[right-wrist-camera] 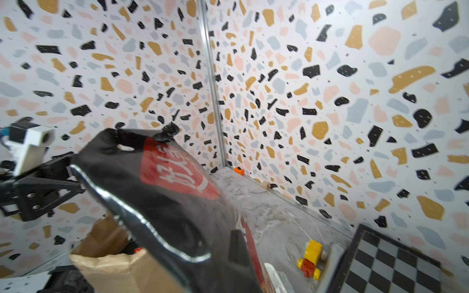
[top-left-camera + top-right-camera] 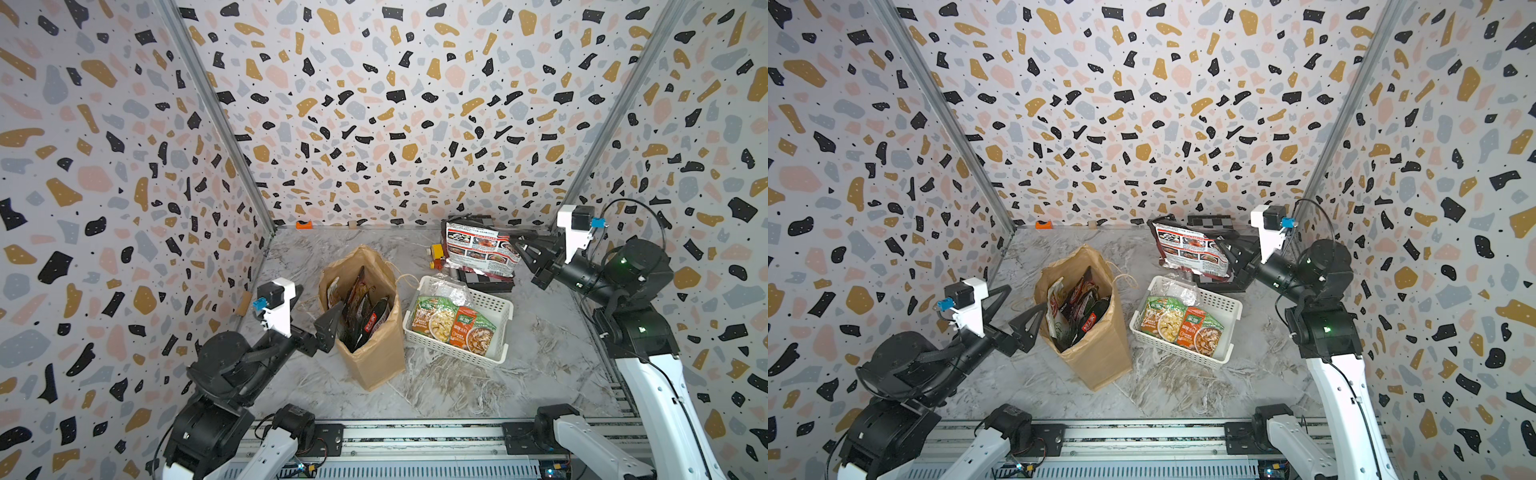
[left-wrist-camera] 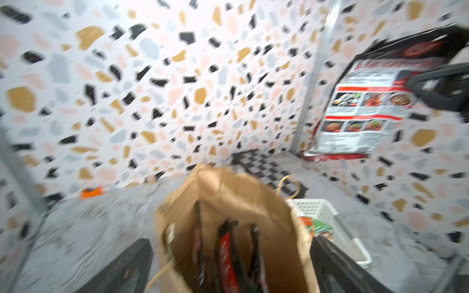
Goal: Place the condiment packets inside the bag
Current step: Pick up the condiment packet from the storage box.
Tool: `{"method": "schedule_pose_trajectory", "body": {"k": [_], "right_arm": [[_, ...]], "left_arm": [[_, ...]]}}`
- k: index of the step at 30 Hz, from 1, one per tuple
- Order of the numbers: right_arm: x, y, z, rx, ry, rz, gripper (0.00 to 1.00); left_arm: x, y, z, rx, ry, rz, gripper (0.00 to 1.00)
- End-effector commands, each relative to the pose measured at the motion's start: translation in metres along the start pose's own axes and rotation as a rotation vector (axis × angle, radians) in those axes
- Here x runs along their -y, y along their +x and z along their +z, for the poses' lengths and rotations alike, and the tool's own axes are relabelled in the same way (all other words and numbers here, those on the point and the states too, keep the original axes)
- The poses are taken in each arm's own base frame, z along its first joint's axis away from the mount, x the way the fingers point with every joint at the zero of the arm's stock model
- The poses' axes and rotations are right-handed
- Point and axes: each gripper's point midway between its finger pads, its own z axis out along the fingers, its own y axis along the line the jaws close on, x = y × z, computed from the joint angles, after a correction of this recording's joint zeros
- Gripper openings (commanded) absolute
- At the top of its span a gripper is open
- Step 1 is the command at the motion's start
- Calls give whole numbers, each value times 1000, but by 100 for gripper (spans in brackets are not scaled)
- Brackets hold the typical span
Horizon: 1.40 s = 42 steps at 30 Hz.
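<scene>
My left gripper needs to grab the black-and-red packet's loose bottom end (image 2: 479,270) (image 3: 337,154), because my right gripper is holding the packet closer to its top.
The brown paper bag (image 2: 370,353) (image 2: 1096,357) stands upright at mid-table with several dark condiment packets (image 2: 361,316) upright inside. My right gripper (image 2: 517,246) (image 2: 1230,249) is shut on a large black-and-red packet (image 2: 478,247) (image 2: 1192,249) (image 1: 162,192), held in the air behind the basket. One of its fingers (image 1: 238,244) presses the packet's edge. My left gripper (image 2: 332,322) (image 2: 1034,320) (image 3: 231,256) is open at the bag's left rim, and the blurred left wrist view shows the bag's mouth (image 3: 228,203) between its fingers. Two green-and-orange packets (image 2: 453,326) (image 2: 1179,328) lie in the basket with a clear one (image 2: 446,289).
The white perforated basket (image 2: 496,309) (image 2: 1225,307) sits right of the bag. A black checkerboard (image 2: 490,282) (image 1: 396,266) lies behind it under the held packet. A yellow-and-red toy block (image 2: 435,254) (image 1: 311,258) is beside it. An orange piece (image 2: 304,225) rests at the back wall. Patterned walls close three sides.
</scene>
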Motion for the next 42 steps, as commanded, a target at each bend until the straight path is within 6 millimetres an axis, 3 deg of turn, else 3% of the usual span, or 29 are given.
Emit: {"method": "schedule_pose_trajectory", "body": {"k": [1,5,8,11,17,20,22,25,29,31,34,35,38,40,42], "right_arm": [[-45,-25,-12,37,-156,30,0],[-65,-35,-20,63,-220,78,0],[-74,-38,-25,71,-245,108,0],[-78,-39,-30,75,-238,115,0],[-95,-38,-41,60,-282,122,0],[-107,-37,-49,52,-327,122,0],[-113,-37,-52,48,-348,123,0],[-120,-37,-58,49,-358,121,0],[-122,-36,-60,47,-356,128,0],[-121,-35,-59,42,-356,138,0],[-118,-31,-58,31,-348,156,0],[-116,-30,-57,30,-340,161,0],[-108,-21,-54,18,-303,177,33],[-102,-12,-54,1,-261,172,54],[-97,-2,-53,-23,-226,171,64]], "left_arm": [[55,-72,19,185,340,-25,100],[87,-90,41,145,448,18,100],[145,-64,46,70,578,166,100],[177,-42,53,18,637,249,100],[192,-38,79,23,578,239,100],[211,-37,94,5,578,282,100],[218,-30,104,-21,574,332,95],[223,-21,110,-50,577,362,85],[229,-17,107,-56,613,352,60],[232,-18,104,-58,636,344,39],[229,-26,100,-43,627,325,0],[226,-31,98,-29,617,319,0],[212,-44,91,12,562,311,0],[188,-54,82,47,470,315,0],[155,-61,69,86,345,329,0]]}}
